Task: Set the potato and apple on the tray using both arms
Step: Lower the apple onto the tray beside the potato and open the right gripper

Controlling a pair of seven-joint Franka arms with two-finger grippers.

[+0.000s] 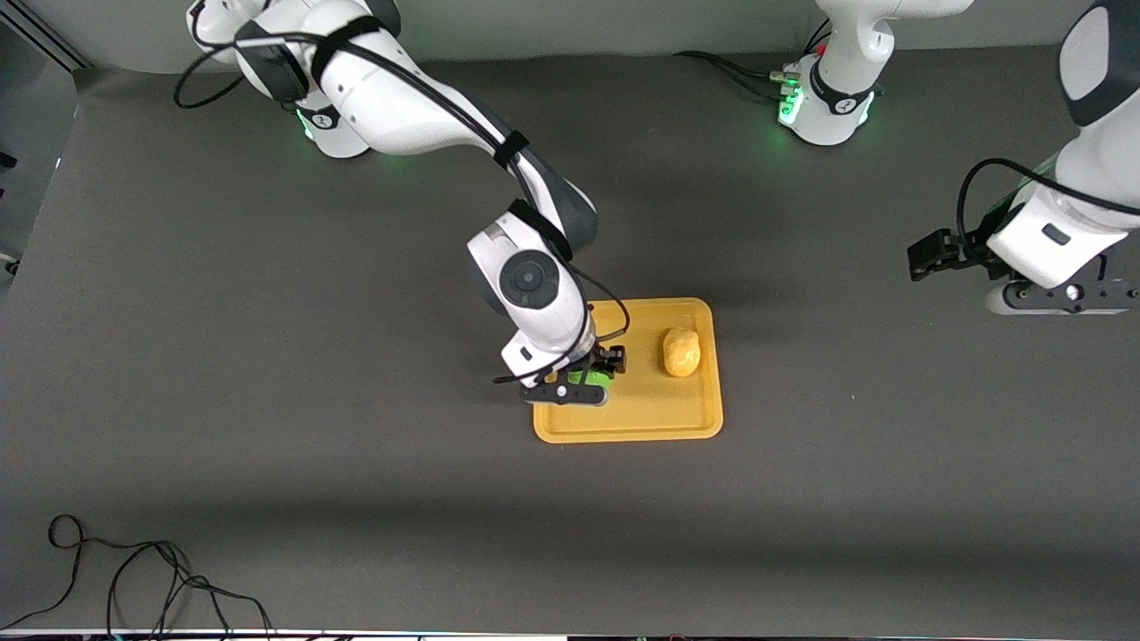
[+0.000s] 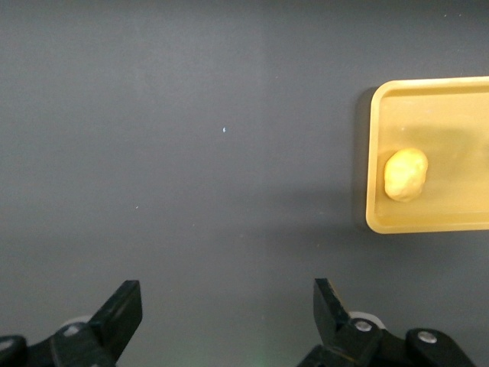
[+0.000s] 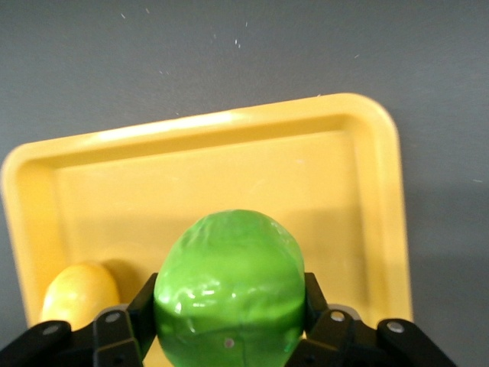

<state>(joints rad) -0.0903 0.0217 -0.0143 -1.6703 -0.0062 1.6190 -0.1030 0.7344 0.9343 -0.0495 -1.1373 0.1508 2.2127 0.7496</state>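
Observation:
My right gripper should release the green apple near the middle of the orange-yellow tray [image 1: 609, 364] [image 3: 231, 261], next to the yellow-tan potato.
The orange-yellow tray [image 1: 641, 418] lies mid-table. The yellow-tan potato [image 1: 680, 352] rests on it, at the end toward the left arm. My right gripper [image 1: 583, 378] is shut on the green apple [image 1: 590, 377], low over the tray's end toward the right arm. In the right wrist view the apple [image 3: 229, 283] sits between the fingers of the right gripper [image 3: 229, 306], over the tray [image 3: 306, 176], with the potato [image 3: 80, 294] beside it. I cannot tell whether the apple touches the tray. My left gripper [image 1: 919, 256] is open and empty over bare table toward the left arm's end. The left wrist view shows the left gripper [image 2: 227, 294], the tray [image 2: 458, 222] and the potato [image 2: 405, 174].
A loose black cable [image 1: 134, 579] lies on the table near the front camera, at the right arm's end. The dark grey tabletop [image 1: 356, 401] surrounds the tray on all sides.

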